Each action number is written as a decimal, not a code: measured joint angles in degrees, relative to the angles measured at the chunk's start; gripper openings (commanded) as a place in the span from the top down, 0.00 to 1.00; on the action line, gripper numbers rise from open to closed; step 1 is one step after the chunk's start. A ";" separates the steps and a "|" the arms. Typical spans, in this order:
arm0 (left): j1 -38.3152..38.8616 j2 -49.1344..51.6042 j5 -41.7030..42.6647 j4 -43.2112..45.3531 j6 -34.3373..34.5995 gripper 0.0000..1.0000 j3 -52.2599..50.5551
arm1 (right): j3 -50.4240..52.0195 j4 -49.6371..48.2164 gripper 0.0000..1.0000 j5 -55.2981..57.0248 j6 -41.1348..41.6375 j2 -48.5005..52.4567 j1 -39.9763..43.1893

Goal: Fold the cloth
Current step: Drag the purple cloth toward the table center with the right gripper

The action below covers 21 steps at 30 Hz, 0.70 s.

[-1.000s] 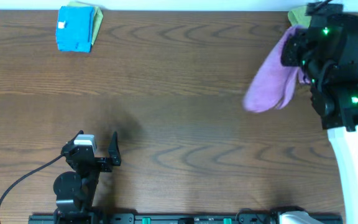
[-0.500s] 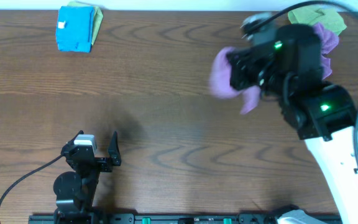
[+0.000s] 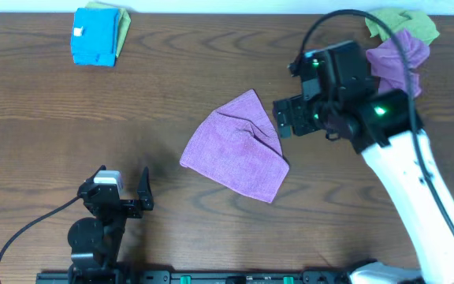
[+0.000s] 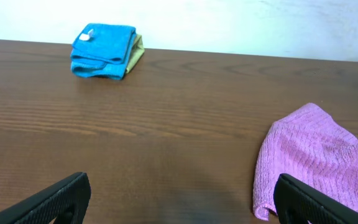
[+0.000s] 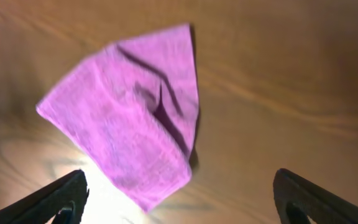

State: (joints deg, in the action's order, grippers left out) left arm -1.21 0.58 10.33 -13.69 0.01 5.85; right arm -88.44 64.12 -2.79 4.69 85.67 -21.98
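Observation:
The robot's right gripper will next go to the mauve-purple cloth's edge (image 3: 280,155) (image 5: 188,154), where the cloth's raised fold runs out, and close there.
The cloth (image 3: 239,148), mauve-purple and fuzzy, lies loose on the wooden table near the middle, with a raised crease toward its right side. It also shows in the right wrist view (image 5: 129,124) and at the right of the left wrist view (image 4: 319,163). My right gripper (image 3: 281,118) hovers just past the cloth's right corner, open, with nothing between its fingers (image 5: 67,194). My left gripper (image 3: 123,177) rests near the front left, open and empty, its right fingertip (image 4: 303,200) close in front of the cloth's near edge.
A folded bright blue cloth (image 3: 94,36) with a white label lies on a yellow-green one at the back left. At the back right another purple cloth (image 3: 399,57) lies by a green cloth (image 3: 407,22), behind the right arm. A cable (image 3: 22,233) trails from the left arm.
The right arm swung left from the back right corner carrying the cloth, then opened. The cloth dropped and now lies spread on the table. The left arm has not moved.

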 measured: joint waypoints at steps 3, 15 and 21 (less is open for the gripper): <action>0.00 0.00 0.00 0.00 -0.02 0.05 0.00 | 0.00 -0.04 0.17 -0.50 -1.79 3.45 -0.42; 0.00 0.00 0.00 0.00 0.00 0.05 0.00 | 0.00 -6.08 0.99 0.00 -9.38 20.83 -0.42; 0.00 0.00 0.00 0.00 0.00 0.04 0.00 | 0.02 -3.56 0.99 -0.20 -11.96 24.63 0.00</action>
State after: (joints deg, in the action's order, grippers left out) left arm -1.21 0.58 10.33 -13.69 0.01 5.85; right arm -88.42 60.55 -2.98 -7.27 110.30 -21.98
